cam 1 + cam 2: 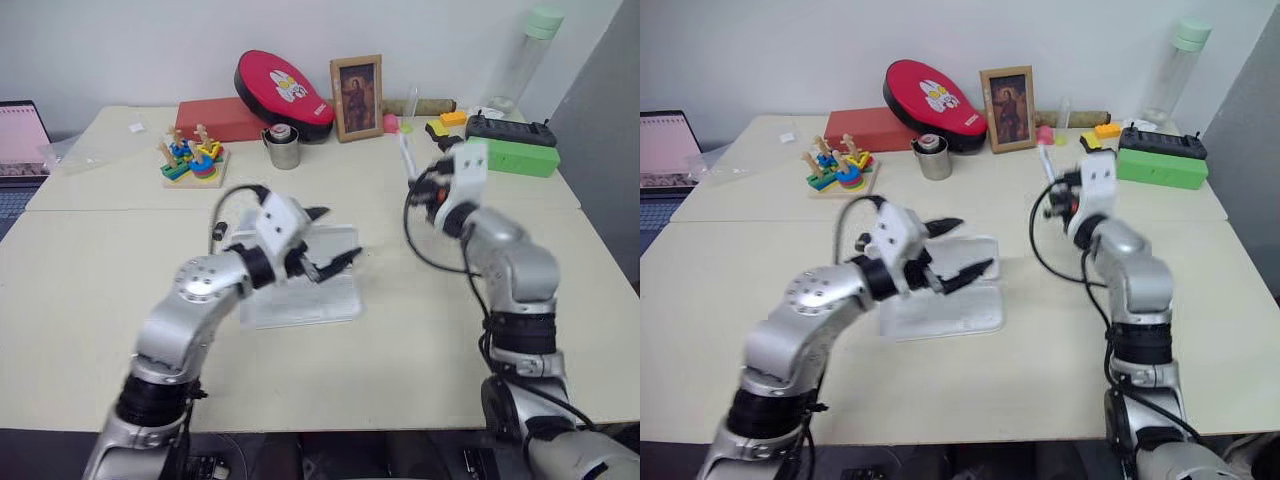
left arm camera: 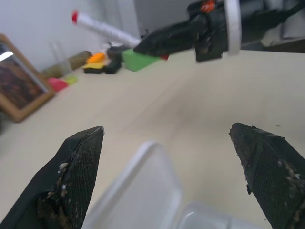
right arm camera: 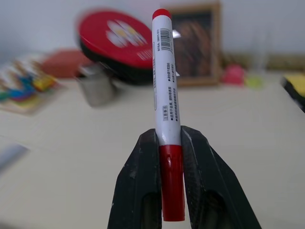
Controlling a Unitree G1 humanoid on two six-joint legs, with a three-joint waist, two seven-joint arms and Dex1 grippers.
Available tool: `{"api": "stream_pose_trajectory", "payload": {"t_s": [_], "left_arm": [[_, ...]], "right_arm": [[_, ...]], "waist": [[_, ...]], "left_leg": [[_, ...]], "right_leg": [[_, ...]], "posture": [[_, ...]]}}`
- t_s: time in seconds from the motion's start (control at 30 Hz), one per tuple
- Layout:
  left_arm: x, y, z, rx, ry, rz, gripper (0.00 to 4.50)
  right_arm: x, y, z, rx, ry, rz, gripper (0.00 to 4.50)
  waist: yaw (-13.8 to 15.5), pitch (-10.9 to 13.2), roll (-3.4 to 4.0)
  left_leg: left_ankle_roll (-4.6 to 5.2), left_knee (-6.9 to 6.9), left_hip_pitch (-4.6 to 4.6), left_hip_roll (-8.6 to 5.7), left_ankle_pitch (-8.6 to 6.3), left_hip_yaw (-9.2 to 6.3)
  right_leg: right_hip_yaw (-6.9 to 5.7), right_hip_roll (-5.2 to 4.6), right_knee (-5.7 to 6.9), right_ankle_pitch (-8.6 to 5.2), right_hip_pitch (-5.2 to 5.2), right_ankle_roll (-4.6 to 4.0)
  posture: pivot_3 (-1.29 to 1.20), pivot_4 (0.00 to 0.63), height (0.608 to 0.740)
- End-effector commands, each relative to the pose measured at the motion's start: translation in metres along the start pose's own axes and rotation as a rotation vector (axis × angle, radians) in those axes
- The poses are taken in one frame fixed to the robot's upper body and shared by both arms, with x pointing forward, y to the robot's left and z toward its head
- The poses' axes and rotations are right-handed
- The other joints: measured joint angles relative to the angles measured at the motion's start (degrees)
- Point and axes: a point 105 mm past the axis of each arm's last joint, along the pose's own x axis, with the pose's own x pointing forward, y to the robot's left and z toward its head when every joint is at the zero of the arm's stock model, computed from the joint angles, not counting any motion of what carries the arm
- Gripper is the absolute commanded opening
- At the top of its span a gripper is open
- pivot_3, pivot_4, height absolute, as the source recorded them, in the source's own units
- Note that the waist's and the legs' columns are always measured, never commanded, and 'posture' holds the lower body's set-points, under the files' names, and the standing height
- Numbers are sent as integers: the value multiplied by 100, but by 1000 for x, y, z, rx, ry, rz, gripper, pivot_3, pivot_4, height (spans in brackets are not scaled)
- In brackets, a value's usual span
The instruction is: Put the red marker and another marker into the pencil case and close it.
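Note:
My right gripper needs to let go of the red marker inside the white pencil case's tray (image 1: 287,288), lengthwise beside the laid-back lid.
The pencil case (image 1: 300,295) is a white plastic box lying open at the middle of the table, its lid (image 2: 143,191) laid back. My left gripper (image 1: 335,238) hovers just above it, open, with nothing between its fingers (image 2: 76,176). The red marker (image 3: 164,95), a slim white barrel with a red cap, is raised above the table to the right of the case. My right gripper (image 3: 170,143) is shut on its red cap, and the barrel sticks up and away from the fingers. The marker (image 1: 407,155) also shows from the head. Another marker is out of view.
Along the back of the table stand a red box (image 1: 215,118), a red oval pouch (image 1: 283,92), a framed picture (image 1: 357,97), a metal cup (image 1: 284,148) and a stacking toy (image 1: 192,160). A green box (image 1: 515,155) and a bottle (image 1: 530,55) are at the back right.

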Motion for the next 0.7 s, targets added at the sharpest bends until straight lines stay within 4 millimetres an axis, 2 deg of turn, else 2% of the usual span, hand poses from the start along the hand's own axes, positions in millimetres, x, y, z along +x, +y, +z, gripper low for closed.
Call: {"api": "stream_pose_trajectory", "payload": {"t_s": [0.03, 0.13, 0.2, 0.33, 0.43, 0.5, 0.6, 0.7], "left_arm": [[-39, 7, 4, -4, 40, 88, 4500], [-71, -2, -16, -75, 135, 109, 4500], [-90, -3, -25, -113, 181, 155, 4500], [-122, 4, -40, -156, 250, 277, 4500], [-134, 4, -55, -184, 300, 310, 4500], [-136, 3, -60, -196, 305, 316, 4500], [-134, 3, -60, -204, 286, 317, 4500], [-132, 2, -63, -202, 292, 309, 4500]], "right_arm": [[-12, 72, 18, -70, -48, 483, 264], [-23, 109, 4, -196, 8, 718, 264], [-25, 123, -9, -265, 50, 787, 264], [-27, 147, -49, -412, 147, 909, 264], [-21, 149, -82, -578, 227, 935, 264], [-14, 144, -96, -658, 266, 935, 264], [-4, 135, -108, -721, 296, 926, 264], [5, 130, -111, -735, 302, 909, 264]], "waist": [[-2, 2, 3], [22, 2, 4], [12, 2, 4], [58, 2, 0], [90, 0, -4], [116, -4, -11], [170, -4, -12], [175, -4, -12]], "left_leg": [[0, 0, 0, 0, 0, 1], [1, -2, -3, 0, 0, -1], [0, 2, 0, 0, -1, 0], [0, 3, 4, 1, -1, -2], [-2, 10, 5, 1, 0, -2], [-3, 13, 5, 1, 1, 0], [-4, 13, 4, 1, 2, -1], [-4, 10, 3, 1, 2, -1]], "right_leg": [[-1, 0, 3, -2, 0, -1], [-5, 0, 4, -3, -5, -4], [-3, -1, 6, -3, -2, -4], [-7, -1, 6, -5, -1, -5], [-6, -1, 5, -5, 0, -1], [-5, -1, 3, -3, 1, 1], [-5, -1, 3, 4, 1, -7], [-6, -1, 3, 4, -1, -8]], "posture": [[0, 150, 740], [0, 150, 740], [0, 150, 740], [0, 150, 740], [0, 150, 740], [0, 150, 740], [0, 150, 740], [0, 150, 740]]}}
